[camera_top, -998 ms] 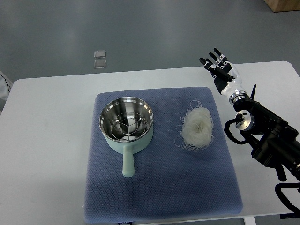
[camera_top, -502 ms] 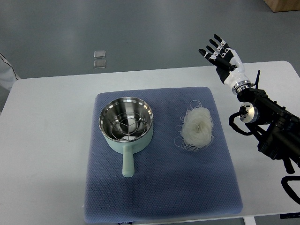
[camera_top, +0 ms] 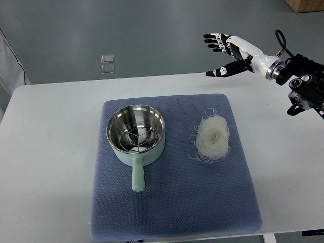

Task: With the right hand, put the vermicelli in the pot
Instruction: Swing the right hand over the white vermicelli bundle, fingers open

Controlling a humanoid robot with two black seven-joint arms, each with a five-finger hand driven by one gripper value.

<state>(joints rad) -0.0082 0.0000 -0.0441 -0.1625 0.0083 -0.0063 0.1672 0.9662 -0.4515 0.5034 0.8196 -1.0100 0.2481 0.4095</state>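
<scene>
Next, I lower my right gripper to the vermicelli nest's far half (camera_top: 214, 128), toward the far edge of the blue mat, and close it there.
A white nest of vermicelli (camera_top: 213, 137) lies on the right half of a blue mat (camera_top: 174, 202). A pale green pot (camera_top: 135, 135) with a steel inside and a steamer rack stands on the mat's left half, handle toward me. My right hand (camera_top: 218, 54) is raised above the table's far edge, up and right of the vermicelli, fingers spread and empty. The left arm is out of view.
The mat lies on a white table (camera_top: 50, 152). Two small clear squares (camera_top: 107, 64) lie on the grey floor beyond it. A cardboard box corner (camera_top: 306, 5) shows at the top right. A white cloth edge (camera_top: 10, 61) shows at the far left.
My right arm has lifted and swung up and left; the hand turned sideways, palm toward the left, and stays open. The vermicelli and pot have not moved.
</scene>
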